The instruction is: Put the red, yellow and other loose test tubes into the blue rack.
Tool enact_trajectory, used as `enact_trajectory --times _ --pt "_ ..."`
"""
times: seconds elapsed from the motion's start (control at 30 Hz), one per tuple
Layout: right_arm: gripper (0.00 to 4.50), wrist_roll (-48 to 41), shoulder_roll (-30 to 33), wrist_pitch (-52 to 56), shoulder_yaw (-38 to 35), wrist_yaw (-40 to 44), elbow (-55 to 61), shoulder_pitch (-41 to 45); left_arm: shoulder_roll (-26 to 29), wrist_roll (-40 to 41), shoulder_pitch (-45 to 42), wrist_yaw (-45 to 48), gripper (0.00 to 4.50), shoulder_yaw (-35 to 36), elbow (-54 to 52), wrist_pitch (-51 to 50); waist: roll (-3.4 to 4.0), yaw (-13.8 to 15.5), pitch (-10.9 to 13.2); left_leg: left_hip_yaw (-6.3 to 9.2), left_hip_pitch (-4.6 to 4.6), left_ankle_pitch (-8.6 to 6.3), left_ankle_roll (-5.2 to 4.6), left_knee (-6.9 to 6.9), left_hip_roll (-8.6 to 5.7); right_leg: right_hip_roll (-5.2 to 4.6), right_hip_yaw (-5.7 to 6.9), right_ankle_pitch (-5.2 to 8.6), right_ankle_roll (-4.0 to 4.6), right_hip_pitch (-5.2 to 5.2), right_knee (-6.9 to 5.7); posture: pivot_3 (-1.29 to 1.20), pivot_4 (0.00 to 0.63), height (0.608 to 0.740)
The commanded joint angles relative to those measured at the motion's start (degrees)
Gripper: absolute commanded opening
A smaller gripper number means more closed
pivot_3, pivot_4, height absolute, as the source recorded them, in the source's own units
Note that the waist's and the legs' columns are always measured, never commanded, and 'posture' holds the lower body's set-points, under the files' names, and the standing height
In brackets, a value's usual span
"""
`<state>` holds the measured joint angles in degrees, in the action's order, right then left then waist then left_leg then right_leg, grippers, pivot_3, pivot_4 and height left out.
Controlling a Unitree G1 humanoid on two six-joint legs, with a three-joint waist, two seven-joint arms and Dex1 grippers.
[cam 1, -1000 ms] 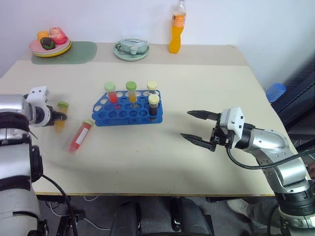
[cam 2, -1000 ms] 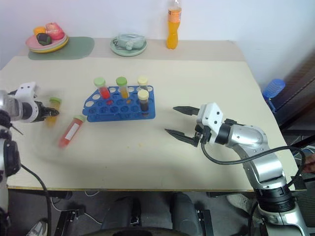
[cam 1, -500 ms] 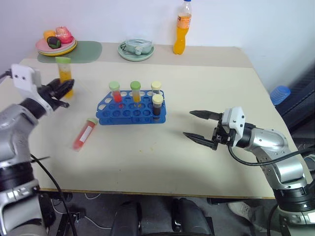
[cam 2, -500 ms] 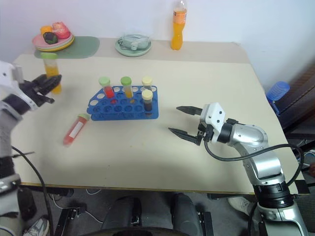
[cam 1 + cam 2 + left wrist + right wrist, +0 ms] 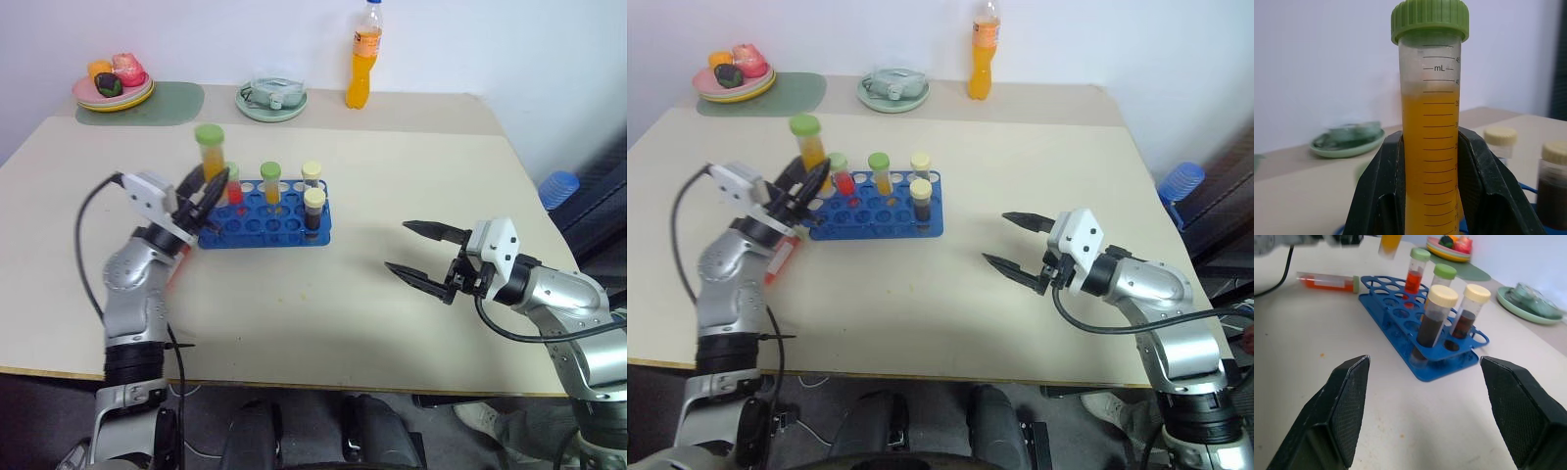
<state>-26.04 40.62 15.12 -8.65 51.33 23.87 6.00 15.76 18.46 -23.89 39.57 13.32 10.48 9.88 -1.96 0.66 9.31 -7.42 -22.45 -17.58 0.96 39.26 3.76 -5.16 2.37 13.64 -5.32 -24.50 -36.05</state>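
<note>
My left gripper will let go of the yellow-orange test tube in the blue rack's front row, before the standing yellow tube (image 5: 273,226).
My left gripper (image 5: 203,186) is shut on a yellow-orange test tube (image 5: 210,150) with a green cap, held upright just above the left end of the blue rack (image 5: 257,231). The wrist view shows its fingers (image 5: 1382,188) clamping the tube (image 5: 1430,122) low on its body. A red tube (image 5: 1327,281) with a green cap lies on the table left of the rack, partly hidden behind my left arm (image 5: 784,257). Several capped tubes stand in the rack: red, yellow and two dark ones. My right gripper (image 5: 397,246) hovers open and empty to the right of the rack.
A tall orange drink bottle (image 5: 359,55) stands at the table's far edge. Beside it is a pale green plate (image 5: 271,101), and a plate of toy food (image 5: 112,82) rests on a green mat at the far left. A blue object (image 5: 554,185) sits beyond the right edge.
My left arm has swung right from the table's left side to the rack's left end, carrying the yellow tube higher and upright. The right gripper drifted slightly right, still open.
</note>
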Motion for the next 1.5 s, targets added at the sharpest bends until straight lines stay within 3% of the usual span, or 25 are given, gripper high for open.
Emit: enact_trajectory --times 0.03,0.33,1.07,1.5 --pt "3.68 -1.8 1.3 1.8 -3.0 -1.5 3.9 -0.2 -0.5 -0.8 -2.1 0.5 0.83 -2.0 1.7 4.3 0.00 0.0 0.0 0.00 0.00 -0.03 -0.06 0.00 0.00 0.00 0.00 0.00 0.00 0.00 0.00 0.00 0.150 0.740" --pt "3.68 -3.9 3.5 6.6 -6.8 -3.6 8.5 -2.2 -4.8 -2.5 -2.1 3.6 0.83 -8.1 9.6 11.1 0.05 0.1 0.0 0.01 -0.03 -0.17 -0.30 0.01 -0.02 -0.01 0.00 0.00 0.00 0.02 0.06 0.00 0.150 0.740" --pt "3.68 -4.4 3.5 6.1 -8.7 -3.5 9.6 -6.4 -2.6 -5.2 -1.8 -0.3 0.83 -8.8 12.9 14.4 0.06 0.0 0.0 0.05 0.01 -0.24 -0.43 0.01 0.00 0.00 0.01 0.00 0.00 0.04 0.06 0.00 0.150 0.740" --pt "3.68 -4.8 3.8 6.4 -9.0 -3.6 10.2 -6.8 -4.9 -4.9 -1.6 1.2 0.83 -11.3 13.9 14.7 0.07 0.0 0.0 0.04 0.01 -0.24 -0.43 0.01 -0.01 0.00 0.01 0.00 0.00 0.05 0.06 0.00 0.150 0.740"
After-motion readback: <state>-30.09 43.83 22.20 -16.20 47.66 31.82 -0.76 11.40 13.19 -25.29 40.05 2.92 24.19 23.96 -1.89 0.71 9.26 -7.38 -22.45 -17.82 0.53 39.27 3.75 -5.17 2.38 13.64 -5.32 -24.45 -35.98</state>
